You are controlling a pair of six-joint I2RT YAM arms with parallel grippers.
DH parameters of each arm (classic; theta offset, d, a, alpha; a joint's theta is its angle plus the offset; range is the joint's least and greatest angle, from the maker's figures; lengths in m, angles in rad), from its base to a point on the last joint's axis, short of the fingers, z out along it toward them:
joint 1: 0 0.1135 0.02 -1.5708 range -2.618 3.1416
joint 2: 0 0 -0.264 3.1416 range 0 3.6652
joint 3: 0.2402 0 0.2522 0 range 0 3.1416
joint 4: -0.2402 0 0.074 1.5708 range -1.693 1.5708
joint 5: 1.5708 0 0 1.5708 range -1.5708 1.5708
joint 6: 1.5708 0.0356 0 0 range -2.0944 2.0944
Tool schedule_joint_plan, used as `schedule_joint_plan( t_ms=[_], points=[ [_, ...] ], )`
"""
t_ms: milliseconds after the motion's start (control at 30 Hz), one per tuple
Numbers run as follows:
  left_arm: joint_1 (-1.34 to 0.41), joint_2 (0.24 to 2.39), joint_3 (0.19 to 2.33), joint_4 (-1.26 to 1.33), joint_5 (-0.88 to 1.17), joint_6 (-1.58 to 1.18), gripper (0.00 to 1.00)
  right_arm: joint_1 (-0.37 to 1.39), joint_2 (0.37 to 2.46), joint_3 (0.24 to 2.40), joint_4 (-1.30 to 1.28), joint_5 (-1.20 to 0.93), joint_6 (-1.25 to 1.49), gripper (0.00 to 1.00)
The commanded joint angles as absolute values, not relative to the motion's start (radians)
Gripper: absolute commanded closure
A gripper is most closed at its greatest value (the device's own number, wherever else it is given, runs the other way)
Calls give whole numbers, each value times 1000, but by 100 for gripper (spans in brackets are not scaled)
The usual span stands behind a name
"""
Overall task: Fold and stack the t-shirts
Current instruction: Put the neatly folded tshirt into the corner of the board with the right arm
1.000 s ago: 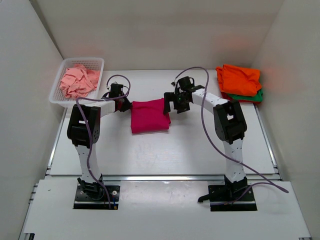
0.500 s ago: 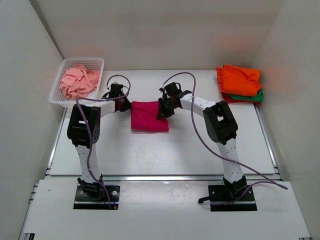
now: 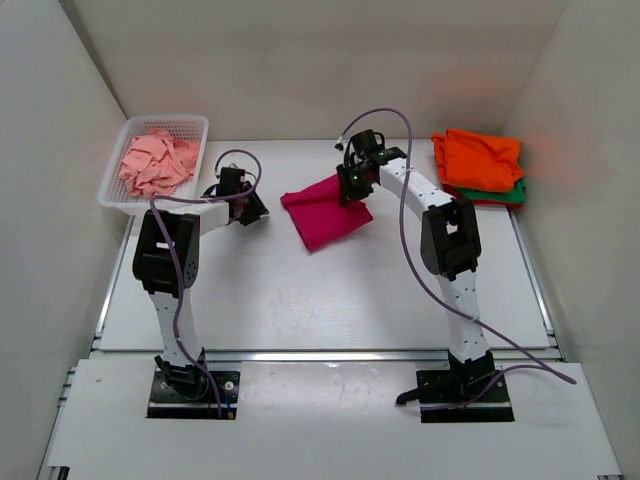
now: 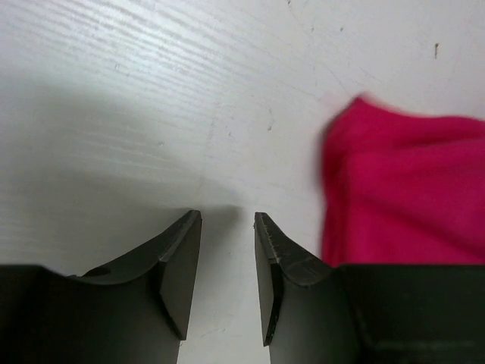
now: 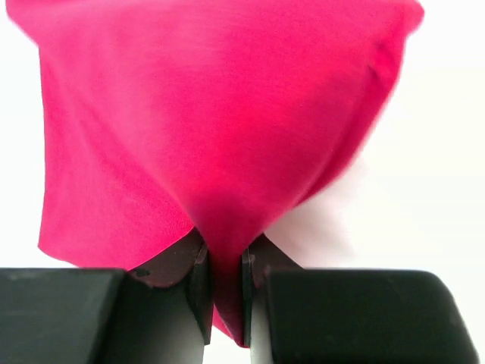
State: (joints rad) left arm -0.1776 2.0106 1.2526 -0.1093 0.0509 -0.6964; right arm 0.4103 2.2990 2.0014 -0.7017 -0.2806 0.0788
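Observation:
The folded orange t-shirt (image 3: 474,148) is by the back wall. Next, my right gripper lets go of the magenta-pink t-shirt, now hanging above the table's middle back, on top of it.
A folded magenta-pink t-shirt (image 3: 325,211) hangs tilted above the table's middle back, pinched at its right edge by my right gripper (image 3: 352,190). In the right wrist view the cloth (image 5: 212,136) fills about half the frame, with white table beside it, and a fold of it runs down between the shut jaws of the right gripper (image 5: 226,265). My left gripper (image 3: 255,210) rests low on the table to the shirt's left, apart from it. In the left wrist view that gripper (image 4: 227,220) stands open over bare table, the shirt's corner (image 4: 402,189) off to the right. An orange t-shirt (image 3: 480,158) lies folded on a green one (image 3: 510,195) at the back right.
A white mesh basket (image 3: 118,190) at the back left holds a crumpled pale salmon-pink t-shirt (image 3: 155,162). White walls close in on the left, back and right. Purple cables loop over both arms.
My right gripper has shut on the magenta shirt's right edge and lifted it up and to the right. The left gripper has let go of the shirt and stands open.

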Motion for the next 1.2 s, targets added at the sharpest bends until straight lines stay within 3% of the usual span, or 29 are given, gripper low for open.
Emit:
schedule_joint_plan(
  t_ms=[0,233,500,833,1167],
  points=[
    [-173,1941,1224,-170,63,-676,54,374,2252,2071,-775,-129,-84,100],
    [-189,1919,1229,-196,80,-657,53,308,2188,2031,-680,84,-265,100],
    [-187,1888,1197,-218,78,-641,53,177,2143,2060,-574,175,-416,100],
    [-184,1891,1181,-221,72,-624,52,-38,2149,2229,-560,26,-396,100],
    [-192,1893,1169,-230,64,-618,51,-210,2079,2177,-503,-268,-293,100]
  ],
)
